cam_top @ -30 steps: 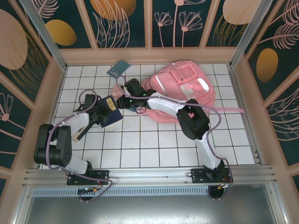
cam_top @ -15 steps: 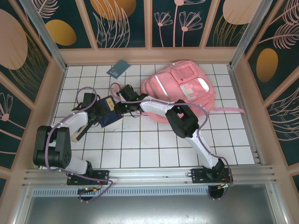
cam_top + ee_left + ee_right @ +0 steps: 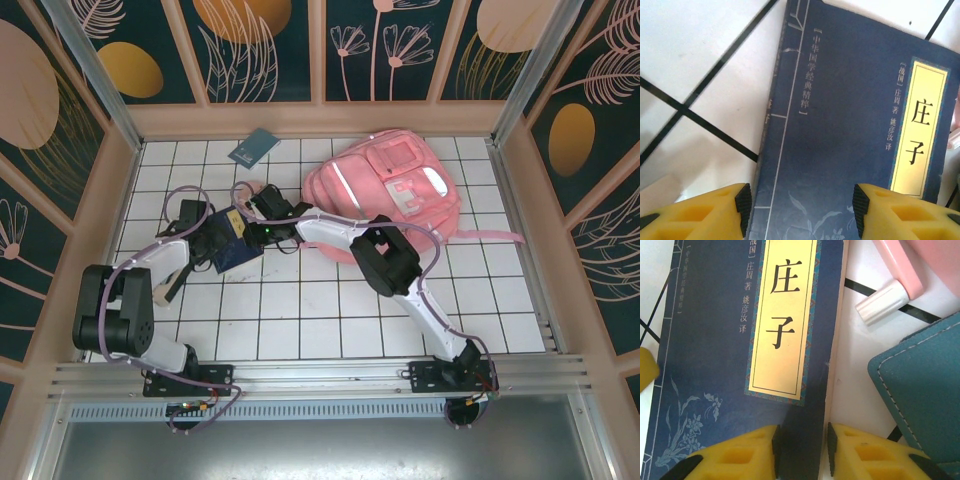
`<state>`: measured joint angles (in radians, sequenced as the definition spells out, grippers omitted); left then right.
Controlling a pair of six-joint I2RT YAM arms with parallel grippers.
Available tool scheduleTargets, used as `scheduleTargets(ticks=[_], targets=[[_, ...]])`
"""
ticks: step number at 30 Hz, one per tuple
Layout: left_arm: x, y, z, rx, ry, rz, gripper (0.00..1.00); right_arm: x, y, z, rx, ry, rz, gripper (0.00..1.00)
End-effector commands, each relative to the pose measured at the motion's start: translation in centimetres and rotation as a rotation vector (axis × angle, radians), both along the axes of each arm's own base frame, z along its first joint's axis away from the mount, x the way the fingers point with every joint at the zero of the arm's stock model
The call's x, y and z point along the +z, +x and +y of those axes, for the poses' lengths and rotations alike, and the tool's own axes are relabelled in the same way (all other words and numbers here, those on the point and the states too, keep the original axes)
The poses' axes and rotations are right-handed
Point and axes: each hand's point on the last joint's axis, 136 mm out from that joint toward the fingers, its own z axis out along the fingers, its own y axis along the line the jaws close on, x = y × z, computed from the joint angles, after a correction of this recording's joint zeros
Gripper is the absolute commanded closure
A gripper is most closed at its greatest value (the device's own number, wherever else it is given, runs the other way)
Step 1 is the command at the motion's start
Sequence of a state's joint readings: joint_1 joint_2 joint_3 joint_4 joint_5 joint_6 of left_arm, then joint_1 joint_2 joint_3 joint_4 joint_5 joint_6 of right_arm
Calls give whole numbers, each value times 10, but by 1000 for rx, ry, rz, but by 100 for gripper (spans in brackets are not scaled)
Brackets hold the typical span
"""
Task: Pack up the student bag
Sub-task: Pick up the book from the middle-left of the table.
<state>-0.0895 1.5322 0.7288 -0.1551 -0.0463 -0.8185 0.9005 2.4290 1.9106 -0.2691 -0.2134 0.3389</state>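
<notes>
I need to turn my left gripper and pinch the book's spine edge (image 3: 765,145) while my right gripper stays, because my left gripper's open fingers span the flat cover beside the book's spine.
The student bag (image 3: 385,190) is a big pink backpack lying at the back right of the tiled table, pocket side up. A dark blue book (image 3: 232,243) with a yellow title label (image 3: 785,320) lies left of it. My left gripper (image 3: 800,205) is open over the book's lower left part (image 3: 840,125), one pad at the spine edge and the other on the cover. My right gripper (image 3: 804,450) is open with its jaws narrowly apart, straddling the book's right edge. In the top view the left gripper (image 3: 213,243) and right gripper (image 3: 256,228) flank the book.
A teal notebook (image 3: 253,147) lies near the back wall, and a second, stitched one by the bag shows at the right of the right wrist view (image 3: 925,390). A pink case with a white-tipped strap (image 3: 890,295) lies just beyond the book. Wooden walls (image 3: 115,200) enclose the table.
My right arm has reached further left, from the bag's edge to the book, and its jaws have narrowed. The left jaws have widened a little over the book.
</notes>
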Motion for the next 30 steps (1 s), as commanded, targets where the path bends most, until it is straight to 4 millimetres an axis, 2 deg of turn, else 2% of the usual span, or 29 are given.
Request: scheduleTargets(ticks=[1,3,6,9,11,16,19,23,26,30], targets=[[-44,-36,-7,-24,-61,149,42,-20,-12,1,31,-44,26,68],[-48,-37,-15,-38,-108,150,42,-20,-13,3,37,-43,28,68],[-54,-41,-14,-30,-104,181,42,-19,-15,5,43,-42,30,68],[-50,-37,-20,-47,-136,154,44,-19,-19,7,56,-33,41,69],[-37,-29,-31,-79,-190,93,45,-18,-21,9,65,-22,50,71],[20,-4,-66,-181,-384,-125,48,-18,-24,13,75,-7,66,77],[50,2,-73,-211,-432,-234,51,-17,-24,13,78,0,72,78],[78,2,-75,-239,-440,-334,50,-15,-24,15,81,8,74,78],[81,0,-69,-221,-408,-358,49,-15,-24,15,81,9,76,78],[57,-4,-60,-185,-354,-256,54,-14,-24,15,77,6,76,78]])
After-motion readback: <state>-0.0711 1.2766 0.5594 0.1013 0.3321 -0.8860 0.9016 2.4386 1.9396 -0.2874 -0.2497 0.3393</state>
